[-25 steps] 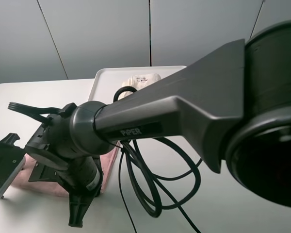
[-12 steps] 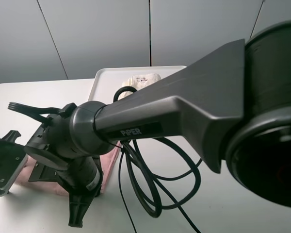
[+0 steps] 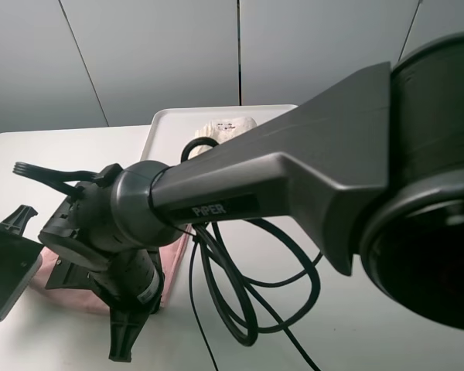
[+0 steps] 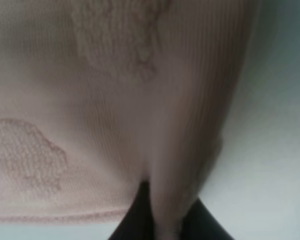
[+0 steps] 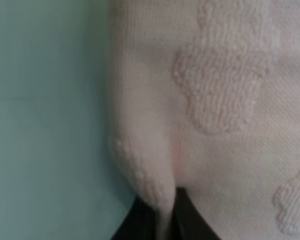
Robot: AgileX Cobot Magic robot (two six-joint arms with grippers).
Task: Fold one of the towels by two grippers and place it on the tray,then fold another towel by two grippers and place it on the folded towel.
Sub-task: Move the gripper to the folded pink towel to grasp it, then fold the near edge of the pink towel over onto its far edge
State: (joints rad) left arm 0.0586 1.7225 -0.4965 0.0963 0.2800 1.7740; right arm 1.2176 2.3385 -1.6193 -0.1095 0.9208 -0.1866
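Next, my right gripper lets go of the edge of the pink towel on the towel's back edge (image 3: 190,186), along the front rim of the white tray.
A pink towel (image 3: 174,261) lies on the white table (image 3: 69,151) at the front left, mostly hidden under my right arm. In the left wrist view the pink towel (image 4: 115,100) covers the left and middle, with bare table at the right, and my left gripper (image 4: 162,222) is shut on a raised fold of its edge. In the right wrist view my right gripper (image 5: 162,217) is shut on a fold of the towel (image 5: 215,100) edge too. From above, my left gripper (image 3: 8,263) is at the towel's left side and my right gripper (image 3: 127,325) at its front. A folded cream towel (image 3: 228,125) lies on the white tray (image 3: 166,127).
My right arm (image 3: 294,170) crosses close under the high camera and blocks most of that view. Its black cables (image 3: 240,309) loop over the table's middle. The tray stands at the back, behind the pink towel. A grey wall is behind the table.
My left gripper has shifted slightly at the towel's left edge. My right arm and the towel have not visibly moved.
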